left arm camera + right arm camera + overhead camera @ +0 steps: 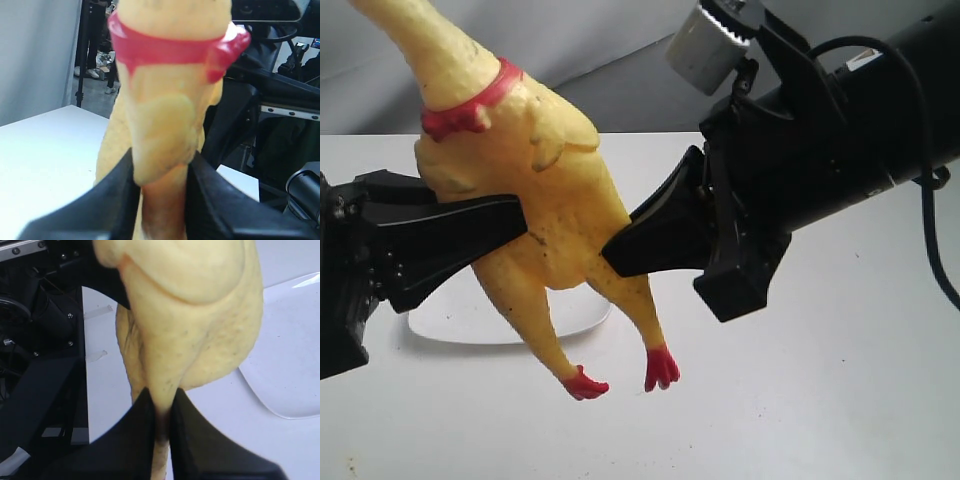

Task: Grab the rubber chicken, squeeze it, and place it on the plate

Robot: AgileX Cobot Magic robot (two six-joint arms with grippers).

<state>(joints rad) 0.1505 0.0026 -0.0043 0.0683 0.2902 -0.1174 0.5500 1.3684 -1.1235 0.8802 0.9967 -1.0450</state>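
Next, my right gripper lets go of the yellow rubber chicken across the middle of the white plate (pixel 495 268).
The yellow rubber chicken (pixel 560 190) hangs in the air above the white table, neck up, red collar (pixel 470 105) near the top, red feet (pixel 620 375) dangling. My left gripper (pixel 515 225) is shut on its body from the left; in the left wrist view the rubber chicken (pixel 165 125) bulges between the black fingers (pixel 120 200). My right gripper (pixel 615 245) is shut on the body's other side, pinching the yellow rubber (pixel 195 330) flat between its fingers (pixel 142 435). The white plate (pixel 470 320) lies on the table below and behind the chicken, and the plate (pixel 295 355) shows beside the body.
The right arm (pixel 840 130) with its white camera block (pixel 705 45) fills the upper right. The white table (pixel 820 400) spreads under both arms. A grey backdrop (pixel 620 40) stands behind.
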